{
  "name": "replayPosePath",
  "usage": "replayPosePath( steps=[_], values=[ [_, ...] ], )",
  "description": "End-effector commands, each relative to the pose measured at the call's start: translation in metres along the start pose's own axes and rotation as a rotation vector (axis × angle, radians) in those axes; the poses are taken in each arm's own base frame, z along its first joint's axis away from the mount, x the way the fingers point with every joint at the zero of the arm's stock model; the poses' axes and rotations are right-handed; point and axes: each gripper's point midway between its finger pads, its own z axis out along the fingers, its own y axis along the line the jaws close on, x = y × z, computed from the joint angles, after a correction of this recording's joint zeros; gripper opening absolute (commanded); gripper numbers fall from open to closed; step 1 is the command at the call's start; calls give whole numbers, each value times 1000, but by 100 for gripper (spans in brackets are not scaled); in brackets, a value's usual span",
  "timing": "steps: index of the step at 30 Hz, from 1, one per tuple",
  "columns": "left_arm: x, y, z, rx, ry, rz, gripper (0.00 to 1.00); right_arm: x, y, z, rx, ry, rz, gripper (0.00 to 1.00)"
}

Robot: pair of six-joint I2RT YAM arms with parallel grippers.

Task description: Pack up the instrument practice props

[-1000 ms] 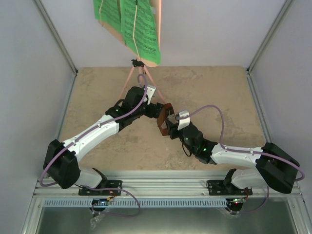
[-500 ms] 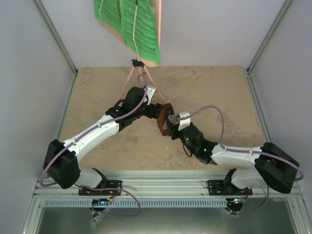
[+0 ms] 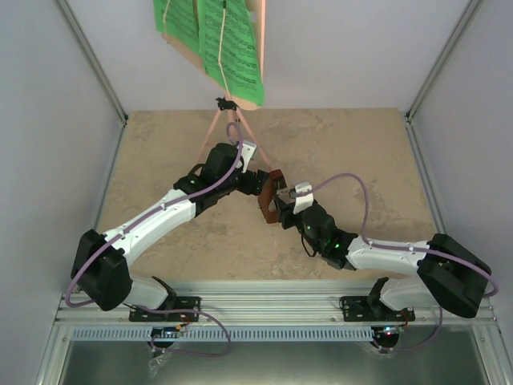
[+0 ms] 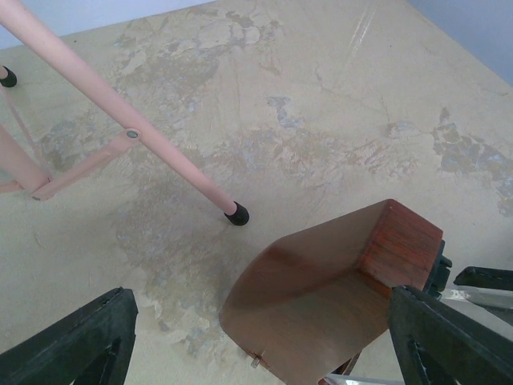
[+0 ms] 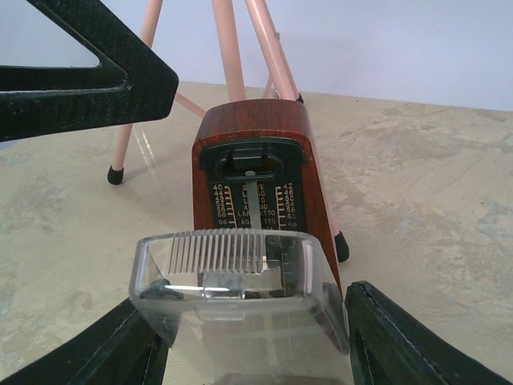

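Note:
The robot's right gripper will release the clear plastic cover on the scale side of the brown wooden metronome (image 3: 268,193) (image 5: 260,233).
The brown wooden metronome (image 3: 270,202) stands mid-table, its scale face toward my right gripper (image 3: 290,204). That gripper is shut on the metronome's clear plastic cover (image 5: 240,297), held low against the face (image 5: 252,192). My left gripper (image 3: 271,188) is open, its wide-spread fingers either side of the metronome's back (image 4: 321,297); the right finger (image 4: 449,345) is close to it, the left finger (image 4: 80,345) well apart. The pink music stand (image 3: 231,132) stands at the back with green sheet-music pages (image 3: 228,48) on its desk. Its legs show in the left wrist view (image 4: 144,140) and the right wrist view (image 5: 232,56).
The stand's black-tipped foot (image 4: 236,213) rests on the tan tabletop (image 3: 361,160) just behind the metronome. Grey walls with metal posts (image 3: 96,72) close the sides and back. A metal rail (image 3: 264,309) runs along the near edge.
My right gripper with the clear cover has barely moved. The left arm and the stand have not moved.

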Motion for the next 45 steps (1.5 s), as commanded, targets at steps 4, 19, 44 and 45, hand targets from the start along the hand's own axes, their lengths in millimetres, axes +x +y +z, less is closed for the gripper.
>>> replayPosePath(
  steps=[4, 19, 44, 45],
  values=[
    [1, 4, 1, -15, -1, 10, 88, 7, 0, 9, 14, 26, -26, 50],
    [0, 4, 0, -15, -4, 10, 88, 3, 8, 9, -23, 49, -17, 50],
    [0, 4, -1, -15, -3, 15, 88, 23, 10, 31, 17, 131, -81, 58],
    [0, 4, -1, -15, -3, 15, 88, 24, 9, 31, 19, 135, -81, 58]
  ],
)
